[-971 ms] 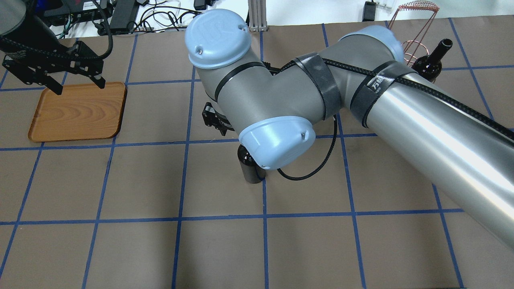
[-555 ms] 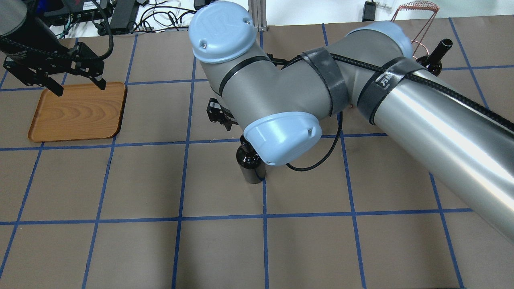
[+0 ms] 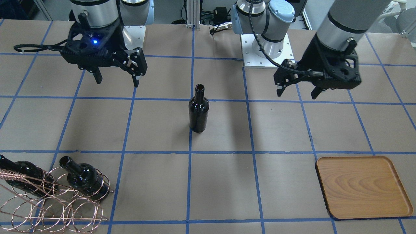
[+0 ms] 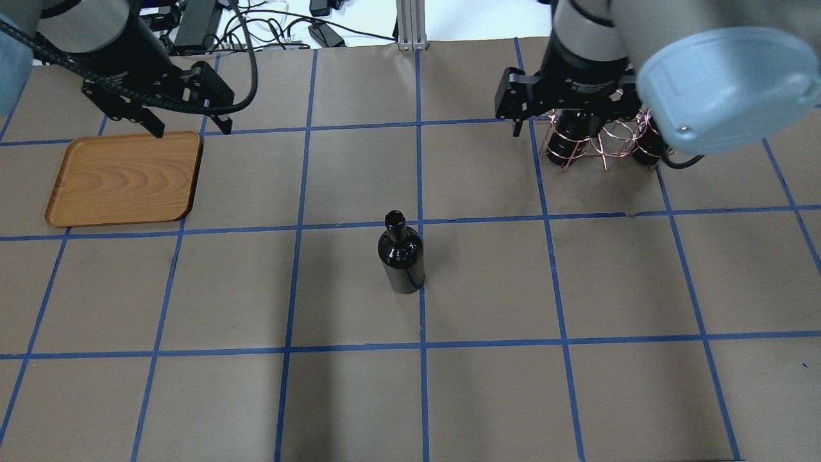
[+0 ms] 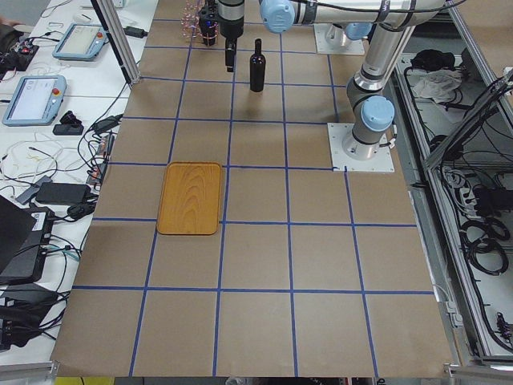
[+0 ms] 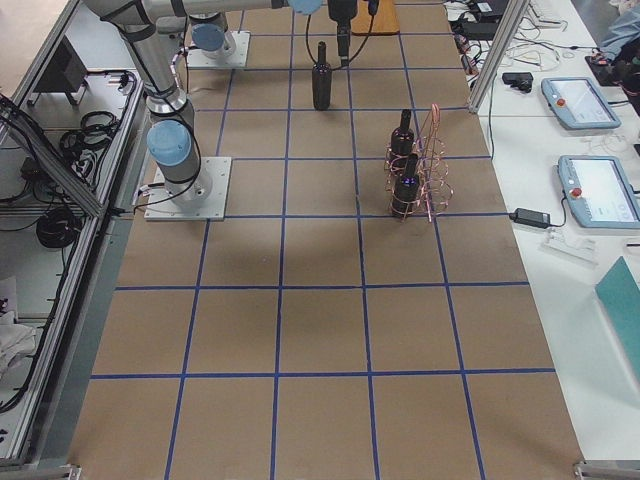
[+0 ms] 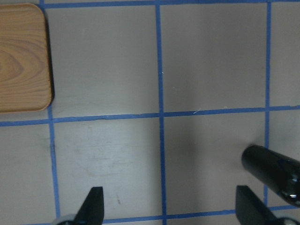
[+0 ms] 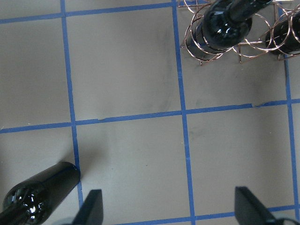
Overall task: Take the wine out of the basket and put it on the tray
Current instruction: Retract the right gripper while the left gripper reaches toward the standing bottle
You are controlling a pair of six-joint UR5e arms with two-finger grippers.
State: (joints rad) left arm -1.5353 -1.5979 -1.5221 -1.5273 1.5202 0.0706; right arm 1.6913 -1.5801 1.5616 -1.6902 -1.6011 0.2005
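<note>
Next, my left gripper needs to go to the neck (image 3: 199, 95) of the wine bottle standing alone on the table's middle and close there.
One wine bottle (image 3: 199, 110) stands upright and alone on the table's middle, also seen in the overhead view (image 4: 401, 253). Two more bottles (image 3: 83, 178) lie in the copper wire basket (image 3: 48, 201), which sits partly under my right arm in the overhead view (image 4: 603, 138). The wooden tray (image 3: 362, 187) lies bare (image 4: 125, 176). My right gripper (image 3: 117, 83) is open and empty, raised between the standing bottle and the basket. My left gripper (image 3: 295, 96) is open and empty, raised by the tray's back right corner (image 4: 192, 131).
The table is brown paper with a blue tape grid. The left wrist view shows the tray's corner (image 7: 23, 56) and the standing bottle (image 7: 274, 171) at the lower right. The right wrist view shows that bottle (image 8: 40, 197) and the basket (image 8: 225, 23).
My right arm, which hung over the standing bottle, has swung away right toward the basket; the bottle stays in place. My left gripper has moved right along the tray's back edge.
</note>
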